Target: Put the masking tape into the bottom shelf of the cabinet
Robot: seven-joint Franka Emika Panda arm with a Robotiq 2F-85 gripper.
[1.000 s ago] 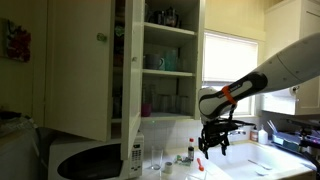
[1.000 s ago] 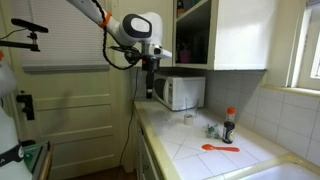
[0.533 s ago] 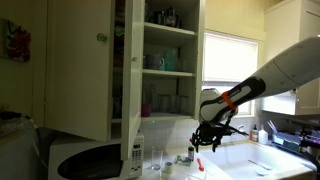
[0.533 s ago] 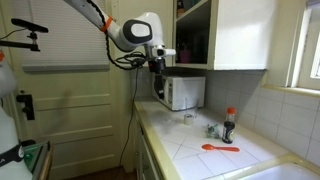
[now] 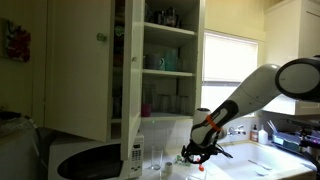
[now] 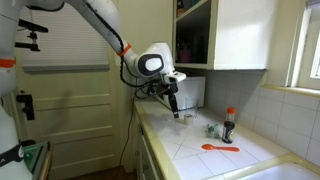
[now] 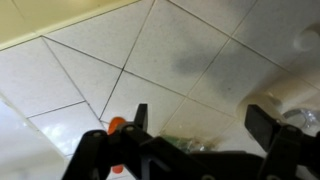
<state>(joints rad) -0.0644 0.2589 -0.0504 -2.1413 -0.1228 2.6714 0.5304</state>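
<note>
Next, I move my gripper to the masking tape's outer side (image 5: pixel 168 169) (image 7: pixel 262 105), beside the empty glass near the microwave, and close it there.
The tall cream-white cabinet (image 5: pixel 80 70) stands open, with glassware on its shelves; its bottom shelf (image 5: pixel 170 118) lies above the counter. It also shows in an exterior view (image 6: pixel 196 35). My gripper (image 5: pixel 190 152) (image 6: pixel 176 108) hangs low over the tiled counter, open and empty. In the wrist view its fingers (image 7: pixel 200 120) are spread wide over white tiles. A small pale roll, likely the masking tape (image 6: pixel 187 117), lies on the counter just by the gripper. A pale round shape (image 7: pixel 292 100) at the right of the wrist view may be the same roll.
A microwave (image 6: pixel 186 92) (image 5: pixel 95 160) stands under the cabinet. A red-capped bottle (image 6: pixel 229 124), a glass (image 6: pixel 193 108) and an orange spoon (image 6: pixel 220 148) are on the counter. The empty glass (image 5: pixel 157 158) stands near the microwave. A sink (image 5: pixel 270 158) is further along.
The arm has swung down from mid-air toward the counter. The gripper now sits low over the tiles near the small roll, closer to the cabinet.
</note>
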